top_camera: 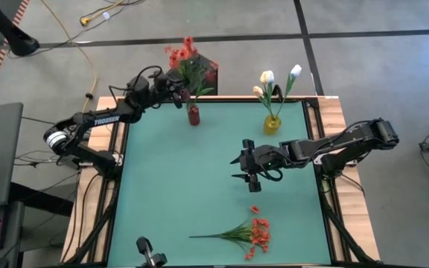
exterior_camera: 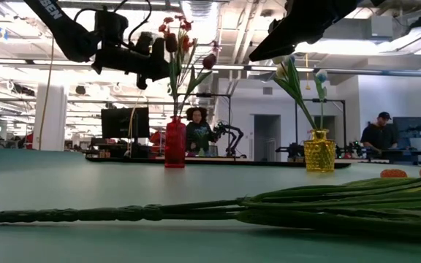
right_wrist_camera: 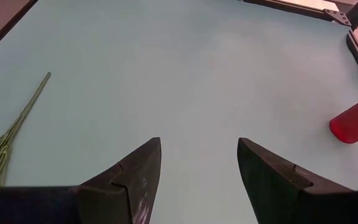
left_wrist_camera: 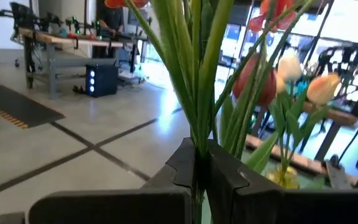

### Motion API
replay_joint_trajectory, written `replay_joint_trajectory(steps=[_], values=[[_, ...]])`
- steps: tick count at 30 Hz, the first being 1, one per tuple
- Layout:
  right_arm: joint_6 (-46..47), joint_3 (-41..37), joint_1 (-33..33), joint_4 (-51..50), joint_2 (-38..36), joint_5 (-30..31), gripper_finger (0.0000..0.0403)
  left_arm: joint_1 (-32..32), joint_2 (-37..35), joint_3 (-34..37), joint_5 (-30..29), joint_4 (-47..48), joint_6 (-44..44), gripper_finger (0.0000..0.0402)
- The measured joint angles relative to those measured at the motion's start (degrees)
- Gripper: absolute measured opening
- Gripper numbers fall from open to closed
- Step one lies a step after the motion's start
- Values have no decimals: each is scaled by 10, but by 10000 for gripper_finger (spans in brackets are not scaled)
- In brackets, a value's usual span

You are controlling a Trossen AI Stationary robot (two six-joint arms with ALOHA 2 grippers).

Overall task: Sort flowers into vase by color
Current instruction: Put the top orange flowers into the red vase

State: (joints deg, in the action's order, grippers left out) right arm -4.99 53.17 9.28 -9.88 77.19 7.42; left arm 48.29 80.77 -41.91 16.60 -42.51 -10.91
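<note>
My left gripper is to carry on to the red vase (top_camera: pixel 194 113), which is in front of the dark box. I need to let go of the red flowers in it with that left gripper.
My left gripper (top_camera: pixel 180 94) is shut on green stems above the red vase (top_camera: pixel 193 115) at the table's far edge. Red-orange blooms and a dark red bud (exterior_camera: pixel 209 61) top those stems. The yellow vase (top_camera: pixel 272 123) to its right holds white tulip-like buds (top_camera: pixel 267 77), whose stems stick into it. A bunch of red-orange flowers (top_camera: pixel 250 232) lies flat on the mat near the near edge. Its stems (exterior_camera: pixel 196 212) stretch across the low view. My right gripper (top_camera: pixel 246 170) hovers open over the middle of the table, touching nothing. My left gripper pinches the red flowers' green stems (left_wrist_camera: pixel 197 134) between its two fingers (left_wrist_camera: pixel 229 177), partway up, above the vase's mouth. The fingers come level from the table's left and lie across the stems. The stems stand about upright, with their lower ends down in the red vase (exterior_camera: pixel 175 142).
The green mat (top_camera: pixel 199 186) has open room between the vases and the lying bunch. One loose red-orange bloom (top_camera: pixel 255 209) sits just above the bunch. A dark box (top_camera: pixel 207 71) stands behind the red vase. People sit at desks in the room beyond.
</note>
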Motion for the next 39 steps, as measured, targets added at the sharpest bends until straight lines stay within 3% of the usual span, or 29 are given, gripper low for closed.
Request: replay_joint_trajectory(steps=[8,22,39], values=[[-2,0,0,0,0,0,239,-13,2,0,-4,50,34,4],[-1,0,0,-6,0,0,239,-19,113,0,17,-18,12,4],[0,0,0,-6,0,0,239,-19,117,0,41,47,55,4]])
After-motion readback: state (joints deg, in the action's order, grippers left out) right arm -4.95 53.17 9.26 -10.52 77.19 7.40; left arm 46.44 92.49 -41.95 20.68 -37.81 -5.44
